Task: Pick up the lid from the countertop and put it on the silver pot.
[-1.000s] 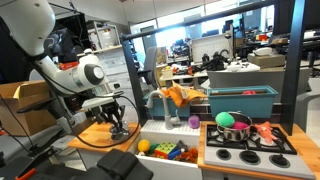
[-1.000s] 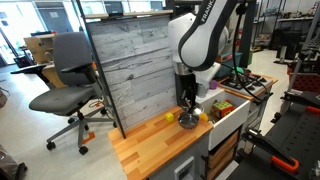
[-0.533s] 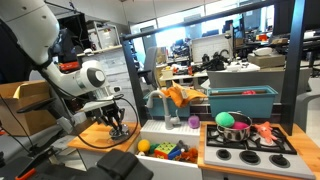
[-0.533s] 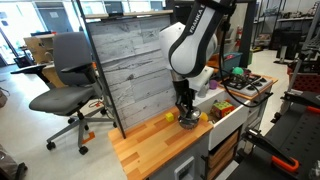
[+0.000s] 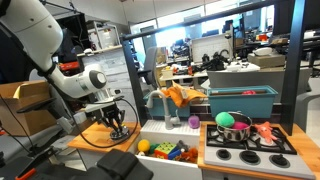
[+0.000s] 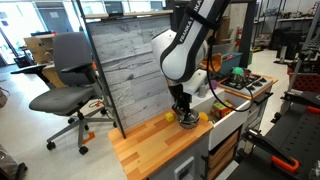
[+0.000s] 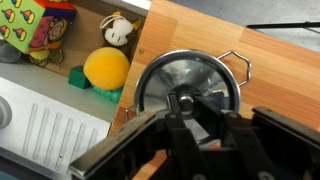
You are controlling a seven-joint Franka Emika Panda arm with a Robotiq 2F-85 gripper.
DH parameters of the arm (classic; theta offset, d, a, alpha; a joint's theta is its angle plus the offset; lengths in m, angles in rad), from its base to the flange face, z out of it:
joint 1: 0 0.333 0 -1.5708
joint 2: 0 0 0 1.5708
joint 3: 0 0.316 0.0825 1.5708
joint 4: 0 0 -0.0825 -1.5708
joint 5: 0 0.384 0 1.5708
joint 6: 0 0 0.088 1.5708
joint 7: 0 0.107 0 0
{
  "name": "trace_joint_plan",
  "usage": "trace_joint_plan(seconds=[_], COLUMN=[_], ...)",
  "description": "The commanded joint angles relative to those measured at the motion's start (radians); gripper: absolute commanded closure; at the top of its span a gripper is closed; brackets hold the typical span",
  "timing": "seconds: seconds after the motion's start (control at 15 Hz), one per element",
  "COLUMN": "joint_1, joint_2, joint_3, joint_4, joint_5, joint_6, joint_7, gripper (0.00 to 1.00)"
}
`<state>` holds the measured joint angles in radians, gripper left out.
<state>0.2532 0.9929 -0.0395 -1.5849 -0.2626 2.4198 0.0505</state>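
Note:
The robot's gripper needs to let go of the lid on top of the silver pot (image 5: 116,134) (image 7: 202,97), close to the countertop's edge next to the sink.
In the wrist view the round grey metal lid (image 7: 190,80) lies over the silver pot (image 7: 233,62), whose wire handle sticks out at the right. My gripper (image 7: 183,104) is straight above it, fingers closed around the lid's central knob. The pot stands on the orange-brown wooden countertop (image 7: 275,55) close to its edge by the sink. In both exterior views the gripper (image 5: 119,128) (image 6: 186,120) is low over the countertop (image 6: 150,150), and the pot and lid are clearly visible below the fingers.
A sink bin (image 5: 165,150) with a yellow ball (image 7: 105,68) and other toys sits beside the countertop. Further along, the hob panel (image 5: 250,148) carries a silver pot with a green ball (image 5: 232,123). A grey plank wall (image 6: 125,70) backs the counter.
The arm has leaned over and the gripper has come down a little towards the countertop, staying over the pot.

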Motion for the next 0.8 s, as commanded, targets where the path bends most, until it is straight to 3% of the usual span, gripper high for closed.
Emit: trace_joint_plan(seconds=[0.0,0.73], joint_1=[-0.005,-0.001], joint_2=[0.042,0.103], joint_3=[0.005,0.000], joint_4=[0.078,0.158], joint_5=[0.008,0.001], joint_6=[-0.059,-0.120], joint_7=[-0.003,0.004], gripper=[0.94,0.94])
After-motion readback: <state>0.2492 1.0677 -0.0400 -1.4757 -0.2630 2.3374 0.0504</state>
